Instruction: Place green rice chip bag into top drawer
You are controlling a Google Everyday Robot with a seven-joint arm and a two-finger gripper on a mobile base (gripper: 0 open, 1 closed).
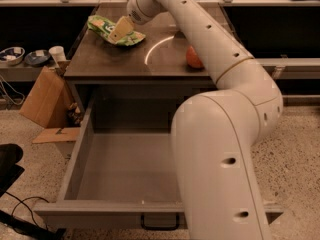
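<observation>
The robot's gripper will close on the middle of the green rice chip bag [121, 36] and pinch it there to lift it off the dark counter top.
The green rice chip bag [101, 26] lies flat on the dark counter top at its back left. My gripper [119, 31] is right over the bag's middle, reaching down onto it from the right. The top drawer [74, 156] is pulled wide open below the counter, its smooth bottom bare, with the dark handle [160, 223] on its front panel. My white arm crosses the counter and hides the drawer's right side.
A red apple [192, 59] sits on the counter's right, partly behind my arm. A cardboard box [42, 96] leans on the floor left of the cabinet. A cup [57, 53] and bowls [12, 55] stand on a low shelf at the left.
</observation>
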